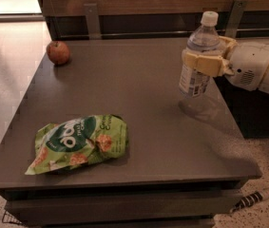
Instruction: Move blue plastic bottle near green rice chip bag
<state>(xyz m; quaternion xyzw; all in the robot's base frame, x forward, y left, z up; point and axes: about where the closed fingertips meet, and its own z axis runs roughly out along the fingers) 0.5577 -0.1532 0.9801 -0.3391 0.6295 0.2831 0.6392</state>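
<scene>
Next, I set the plastic bottle down on the table (159, 132) next to the green rice chip bag, on the side where my gripper is.
The plastic bottle (198, 56) is clear with a white cap and a pale label. It is upright and held a little above the right side of the dark table (139, 84). My gripper (204, 61) comes in from the right and is shut on the bottle's middle, its tan fingers (198, 63) wrapped around it. The green rice chip bag (79, 142) lies flat near the table's front left, well to the left of the bottle and nearer the camera.
A small red apple (58, 52) sits at the table's back left corner. A wooden wall with metal brackets (92, 19) runs behind the table. The table's right edge is just below my arm (257, 70). A cable (255, 199) lies on the floor at lower right.
</scene>
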